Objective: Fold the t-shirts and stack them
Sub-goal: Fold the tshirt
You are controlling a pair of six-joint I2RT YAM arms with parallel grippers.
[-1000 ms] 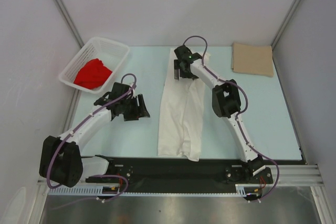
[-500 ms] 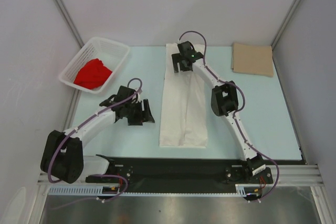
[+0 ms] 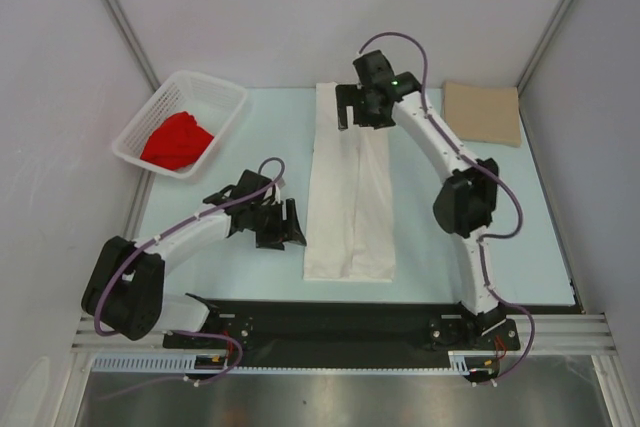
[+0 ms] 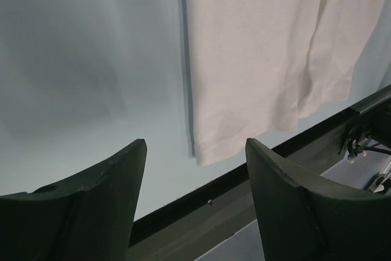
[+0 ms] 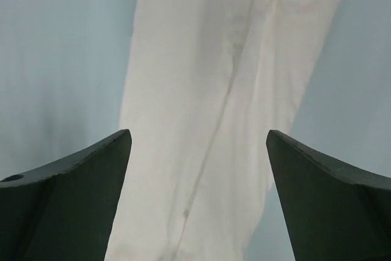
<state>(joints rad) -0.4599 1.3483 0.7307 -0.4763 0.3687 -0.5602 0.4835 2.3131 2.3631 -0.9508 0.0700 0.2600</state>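
Note:
Next, my left gripper grabs the near corner (image 3: 307, 277) (image 4: 200, 160) of the white t-shirt, on the long edge that faces the basket's side of the table.
The white t-shirt (image 3: 350, 197) lies as a long folded strip down the middle of the table. It also shows in the left wrist view (image 4: 256, 59) and the right wrist view (image 5: 232, 120). My right gripper (image 3: 362, 115) hangs open and empty over the strip's far end. My left gripper (image 3: 288, 228) is open and empty just left of the strip's near end. The tan t-shirt (image 3: 482, 113) lies folded flat at the far right. The red t-shirt (image 3: 177, 140) is crumpled in the white basket (image 3: 215, 94).
The basket stands at the far left corner. A black rail (image 3: 340, 319) runs along the table's near edge and shows in the left wrist view (image 4: 244, 181). Grey walls close in the left, back and right sides.
The white shirt has gone from rumpled to a flat strip. My right gripper has moved up. My left gripper has moved right, toward the strip's near end.

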